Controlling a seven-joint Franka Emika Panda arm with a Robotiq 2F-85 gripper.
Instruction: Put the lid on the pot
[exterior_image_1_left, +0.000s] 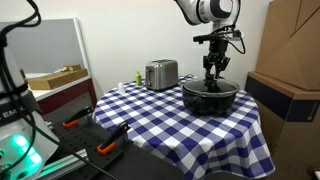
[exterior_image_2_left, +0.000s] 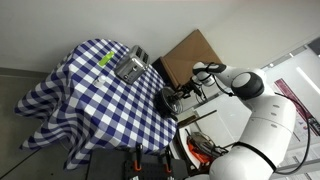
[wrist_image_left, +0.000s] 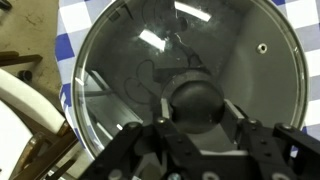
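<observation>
My gripper will set the glass lid down level over the dark inside of the pot and let go of it on the wide black pot's rim (exterior_image_1_left: 208, 85).
The wide black pot (exterior_image_1_left: 210, 99) stands on the checked tablecloth near the table's edge; it also shows in an exterior view (exterior_image_2_left: 169, 101). The glass lid (wrist_image_left: 120, 60) with its metal rim fills the wrist view and lies level over the pot, whose dark inside shows through the glass. My gripper (wrist_image_left: 199, 110) points straight down over the pot's middle in both exterior views (exterior_image_1_left: 213, 72) (exterior_image_2_left: 181, 96). Its two fingers press on either side of the lid's dark round knob (wrist_image_left: 190, 95).
A silver toaster (exterior_image_1_left: 160, 73) (exterior_image_2_left: 131, 66) stands further back on the blue-and-white checked table (exterior_image_1_left: 170, 135) (exterior_image_2_left: 70, 90). A cardboard box (exterior_image_1_left: 285, 100) (exterior_image_2_left: 190, 55) stands close beside the pot. A small green item (exterior_image_2_left: 104, 60) lies near the toaster. Tools lie on a low bench (exterior_image_1_left: 95, 135).
</observation>
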